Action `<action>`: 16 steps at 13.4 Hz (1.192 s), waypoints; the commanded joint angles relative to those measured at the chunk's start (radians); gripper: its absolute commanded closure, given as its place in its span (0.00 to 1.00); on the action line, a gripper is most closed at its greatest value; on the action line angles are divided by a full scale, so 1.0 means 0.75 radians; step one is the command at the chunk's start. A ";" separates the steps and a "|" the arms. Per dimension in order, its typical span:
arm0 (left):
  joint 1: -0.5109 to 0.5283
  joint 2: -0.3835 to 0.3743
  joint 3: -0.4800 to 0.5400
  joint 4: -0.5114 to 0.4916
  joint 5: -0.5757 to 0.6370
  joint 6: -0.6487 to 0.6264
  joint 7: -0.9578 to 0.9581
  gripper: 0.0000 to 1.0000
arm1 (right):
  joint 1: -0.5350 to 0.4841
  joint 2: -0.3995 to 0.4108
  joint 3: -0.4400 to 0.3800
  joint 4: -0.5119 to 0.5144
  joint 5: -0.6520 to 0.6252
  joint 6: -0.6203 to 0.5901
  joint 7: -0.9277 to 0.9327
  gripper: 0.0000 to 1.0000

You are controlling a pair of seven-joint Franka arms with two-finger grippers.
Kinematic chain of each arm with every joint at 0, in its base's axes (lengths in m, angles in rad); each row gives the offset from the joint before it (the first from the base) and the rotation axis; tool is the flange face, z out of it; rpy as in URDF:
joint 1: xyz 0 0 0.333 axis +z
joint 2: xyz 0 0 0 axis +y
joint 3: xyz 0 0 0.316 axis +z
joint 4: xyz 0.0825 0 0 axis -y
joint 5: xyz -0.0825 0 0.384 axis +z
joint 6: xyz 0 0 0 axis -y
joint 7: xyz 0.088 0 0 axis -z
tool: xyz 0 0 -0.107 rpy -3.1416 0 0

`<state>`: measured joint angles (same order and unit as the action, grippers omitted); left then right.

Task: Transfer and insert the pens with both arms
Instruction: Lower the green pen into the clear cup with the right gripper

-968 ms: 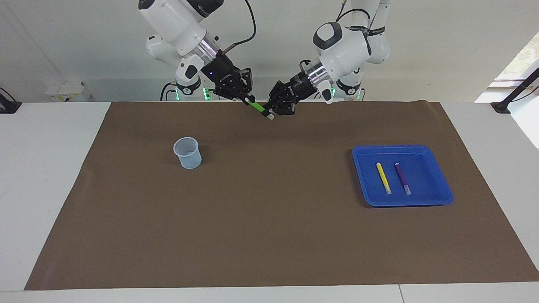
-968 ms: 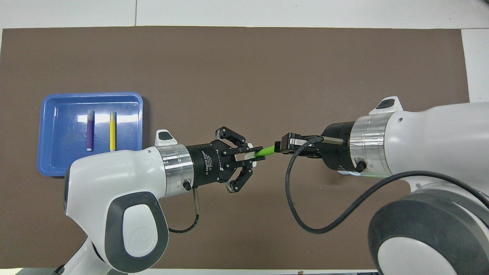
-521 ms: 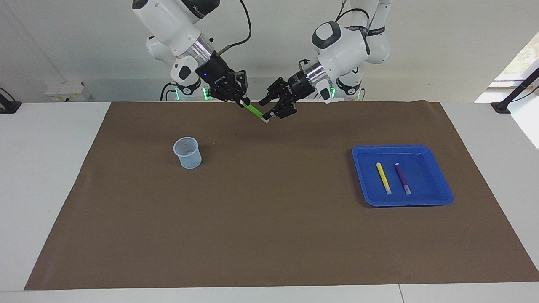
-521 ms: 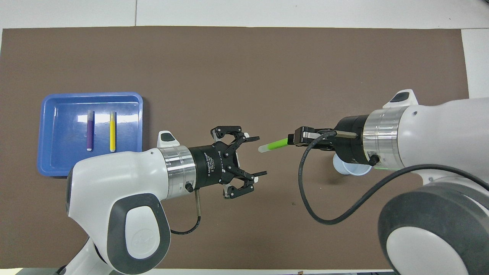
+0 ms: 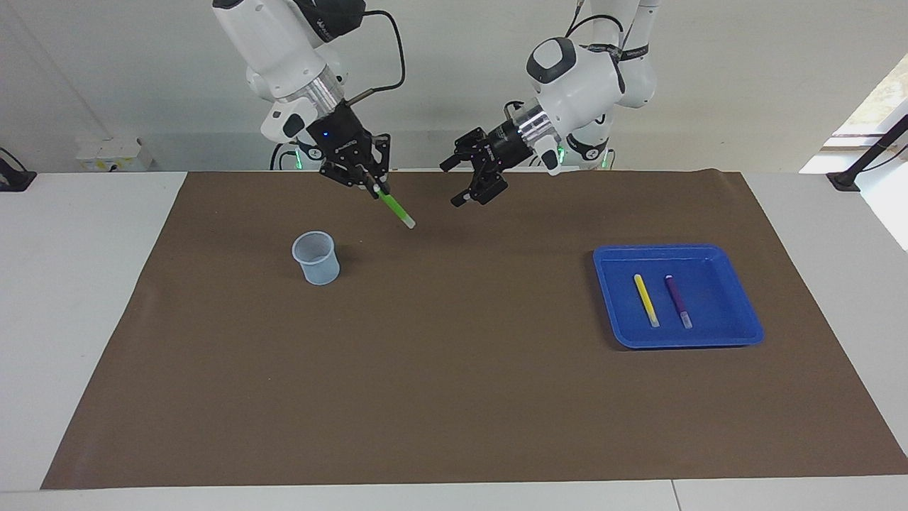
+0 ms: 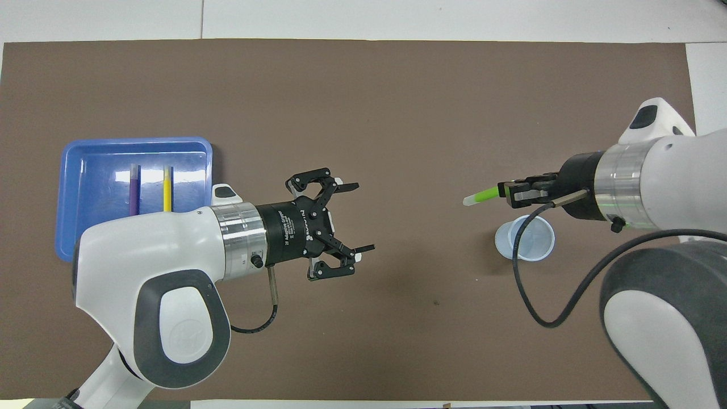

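Note:
Next, my right gripper lets go of the green pen inside the clear plastic cup (image 6: 526, 228), so it is left leaning on the cup's rim. The pen is tilted over the mat now.
My right gripper (image 5: 372, 186) (image 6: 506, 193) is shut on the green pen (image 5: 396, 209) (image 6: 481, 196), held tilted in the air with its pale tip down, over the mat close beside the clear plastic cup (image 5: 316, 257) (image 6: 525, 239). My left gripper (image 5: 454, 186) (image 6: 363, 217) is open and empty, raised over the middle of the mat. The yellow pen (image 5: 646, 300) (image 6: 167, 187) and the purple pen (image 5: 678, 301) (image 6: 134, 187) lie side by side in the blue tray (image 5: 610, 257) (image 6: 85, 149); in the overhead view the left arm hides their near ends.
A brown mat (image 5: 454, 369) covers most of the white table. The cup stands toward the right arm's end, the tray toward the left arm's end. Black cables hang from both wrists.
My left gripper has opened and let go of the green pen. My right gripper has carried the pen away toward the cup, and the two grippers have drawn apart.

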<state>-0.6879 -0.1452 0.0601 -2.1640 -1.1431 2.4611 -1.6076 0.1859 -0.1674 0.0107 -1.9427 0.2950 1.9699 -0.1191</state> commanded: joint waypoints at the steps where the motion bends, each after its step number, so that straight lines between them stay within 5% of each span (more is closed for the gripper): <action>1: 0.091 -0.029 0.002 -0.029 0.049 -0.113 0.006 0.00 | -0.035 0.031 0.012 0.017 -0.147 -0.019 -0.146 1.00; 7: 0.256 -0.023 0.002 -0.027 0.433 -0.436 0.143 0.00 | -0.078 0.008 0.012 -0.036 -0.361 -0.125 -0.285 1.00; 11: 0.338 -0.013 0.002 -0.021 0.840 -0.432 0.233 0.00 | -0.096 -0.022 0.012 -0.183 -0.361 -0.076 -0.271 1.00; 16: 0.579 0.036 0.002 -0.021 0.963 -0.441 0.650 0.00 | -0.096 -0.010 0.012 -0.289 -0.359 0.024 -0.265 1.00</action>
<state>-0.3099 -0.1348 0.0682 -2.1699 -0.4823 2.1421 -1.2107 0.1253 -0.1535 0.0130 -2.1075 0.0420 1.9463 -0.3103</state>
